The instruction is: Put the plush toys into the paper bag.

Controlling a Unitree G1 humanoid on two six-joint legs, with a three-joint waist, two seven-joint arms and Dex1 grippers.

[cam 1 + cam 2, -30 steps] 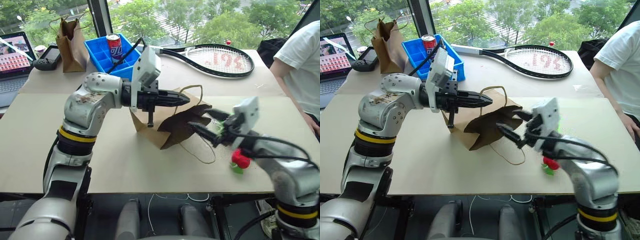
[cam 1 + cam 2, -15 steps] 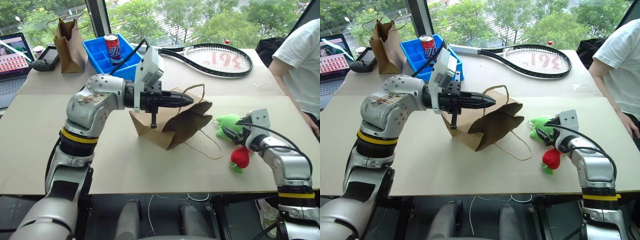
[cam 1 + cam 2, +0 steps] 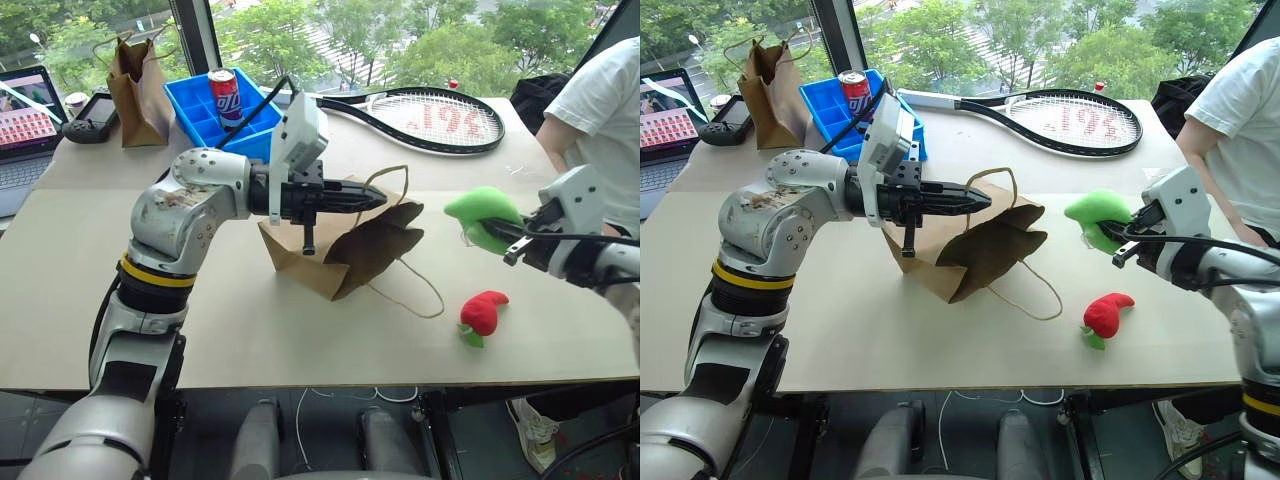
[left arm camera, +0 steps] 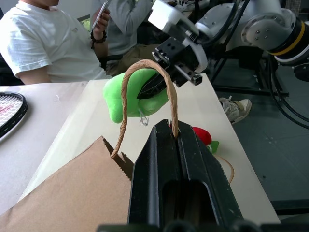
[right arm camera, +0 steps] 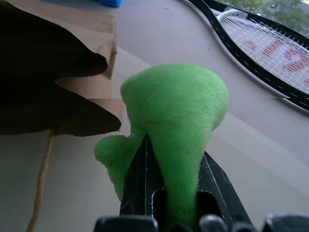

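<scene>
Next, I let go of the lime green plush toy, now held above the table, with my right gripper just inside the dark opening of the wide brown paper bag (image 3: pixel 354 263) (image 5: pixel 29 89).
The wide brown paper bag (image 3: pixel 345 250) lies tilted on the table, its dark mouth facing right. My left gripper (image 3: pixel 375 197) is shut on the bag's twine handle (image 4: pixel 145 65) and holds that loop up. To the right of the bag's mouth, above the table, my right gripper (image 3: pixel 492 234) is shut on the lime green plush toy (image 3: pixel 482 212). That toy bulges out past the fingers (image 5: pixel 137 169) in the right wrist view. The red plush toy (image 3: pixel 483 312) with its green leaf lies on the table below the right gripper, near the front edge.
At the back stand a narrower dark paper bag (image 3: pixel 140 75), a blue bin (image 3: pixel 205 115) with a can (image 3: pixel 228 95), a tennis racket (image 3: pixel 430 118) and a laptop (image 3: pixel 25 110). A person in a white shirt (image 3: pixel 605 120) sits at the right edge.
My right gripper has shut on the green plush toy and lifted it off the table, up and to the right. The left gripper kept still on the handle.
</scene>
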